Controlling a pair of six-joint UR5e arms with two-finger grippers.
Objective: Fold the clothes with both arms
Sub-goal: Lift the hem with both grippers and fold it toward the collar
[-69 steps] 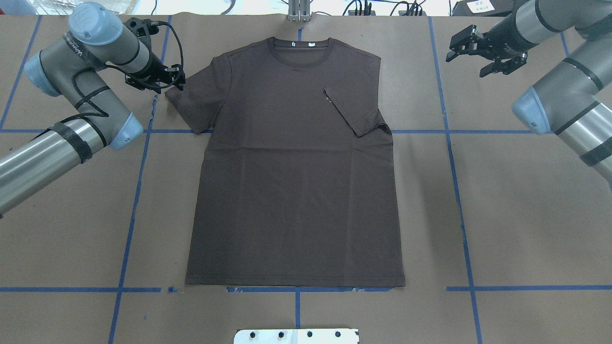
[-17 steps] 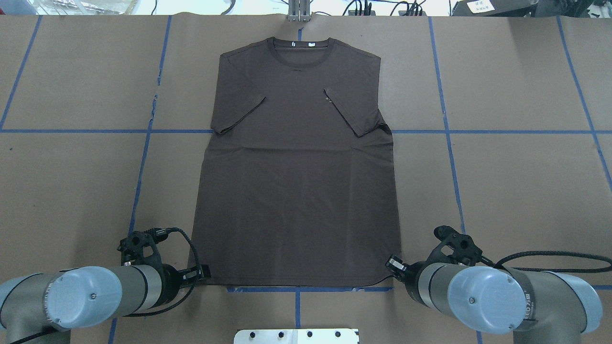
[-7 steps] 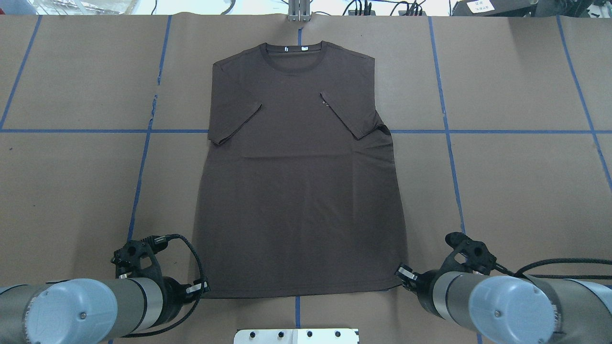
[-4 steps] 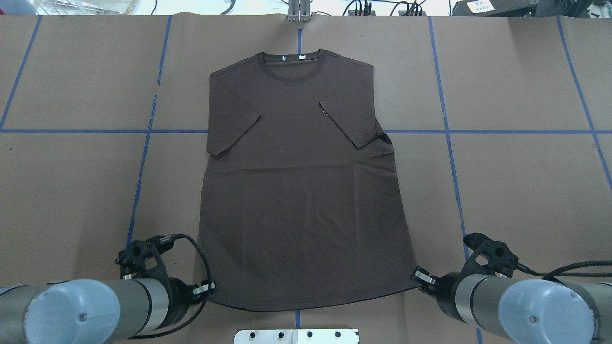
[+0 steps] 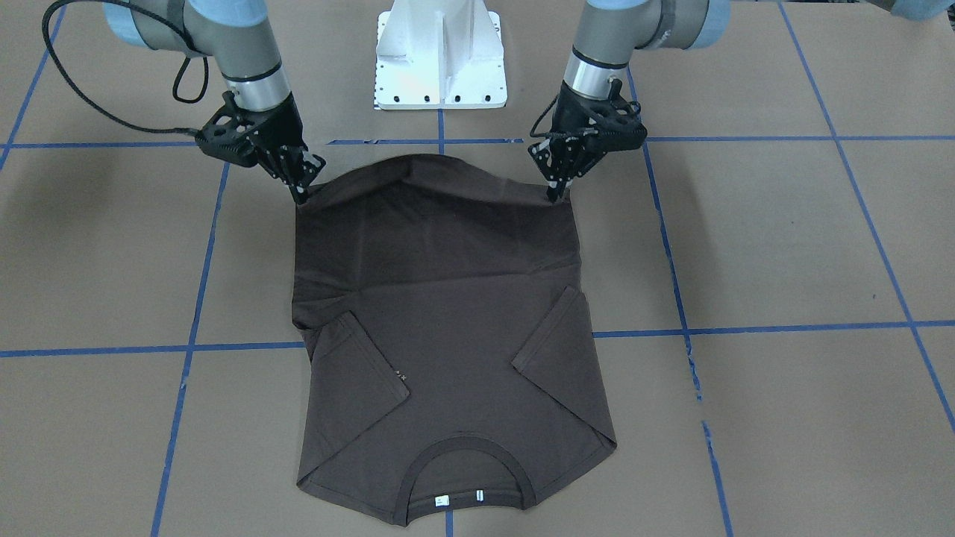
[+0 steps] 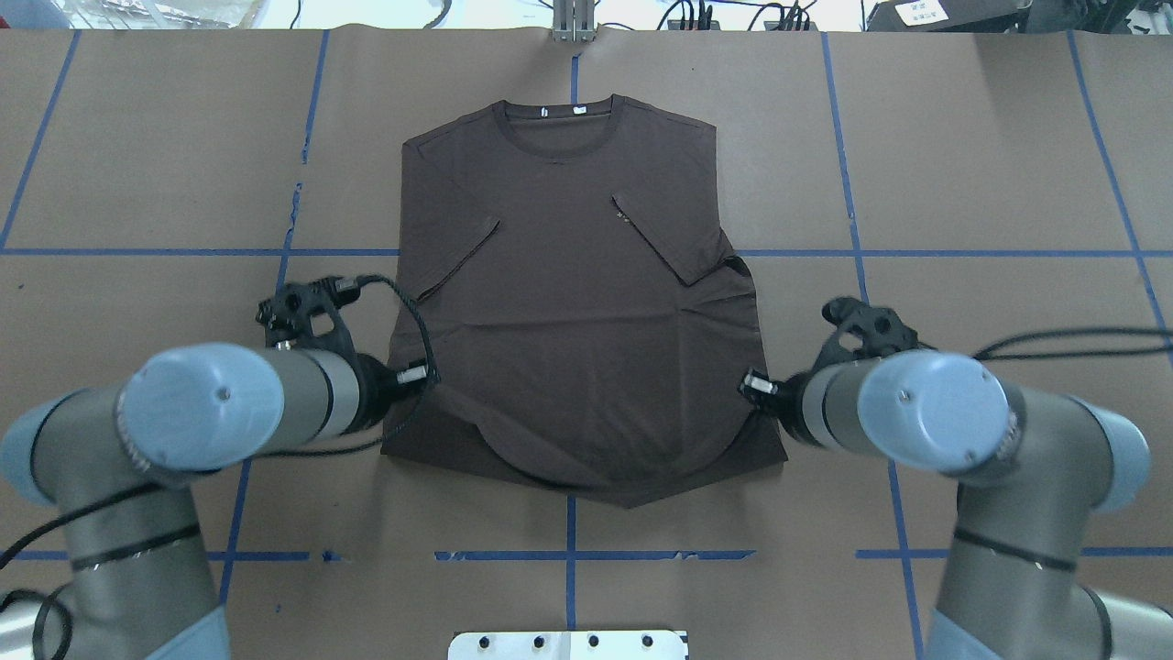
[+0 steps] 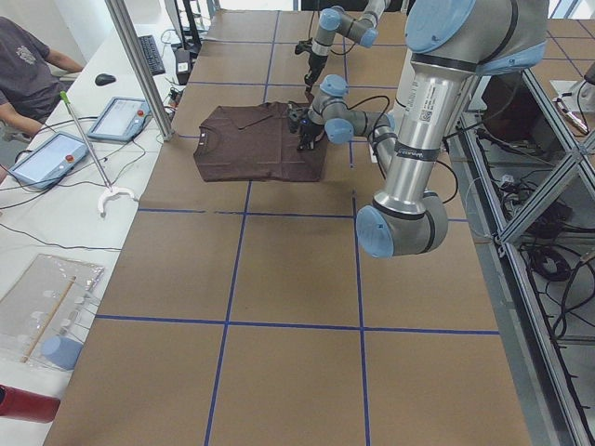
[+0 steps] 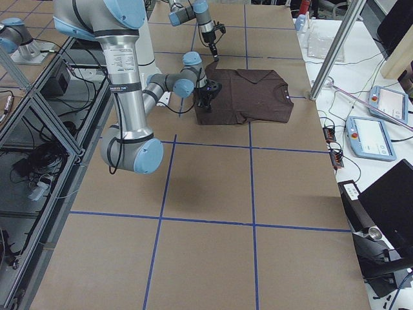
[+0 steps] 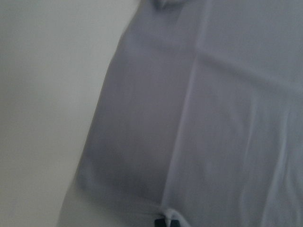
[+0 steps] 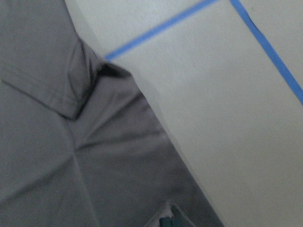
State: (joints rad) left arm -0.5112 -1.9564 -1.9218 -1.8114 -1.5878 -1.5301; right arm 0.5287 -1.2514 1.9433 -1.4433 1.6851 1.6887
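Note:
My left gripper has the T-shirt's hem corner. It will let go of it over the folded sleeve (image 5: 615, 420), just short of the T-shirt's shoulder corner.
The dark brown T-shirt (image 6: 568, 302) lies collar away from me, both sleeves folded in over the chest. My left gripper (image 6: 426, 374) is shut on the hem's left corner and my right gripper (image 6: 751, 385) on its right corner. Both corners are raised above the table, and the hem sags in a curve between them. From across the table the T-shirt (image 5: 440, 313) rises at its near-robot edge to the left gripper (image 5: 556, 195) and the right gripper (image 5: 301, 195). Each wrist view shows brown fabric (image 9: 213, 118) (image 10: 71, 156) just beyond a fingertip, with bare table beside it.
The white pedestal base (image 5: 440, 60) stands just behind the lifted hem. Blue tape lines (image 6: 568, 555) grid the brown paper table. At the table's far edge a metal post (image 6: 573, 23) stands beyond the collar. A seated person (image 7: 28, 70) and tablets (image 7: 121, 116) are off that side.
After dragging the shirt a little toward me, both grippers have lifted the hem corners and carried them forward over the shirt's lower body. The collar end stays flat.

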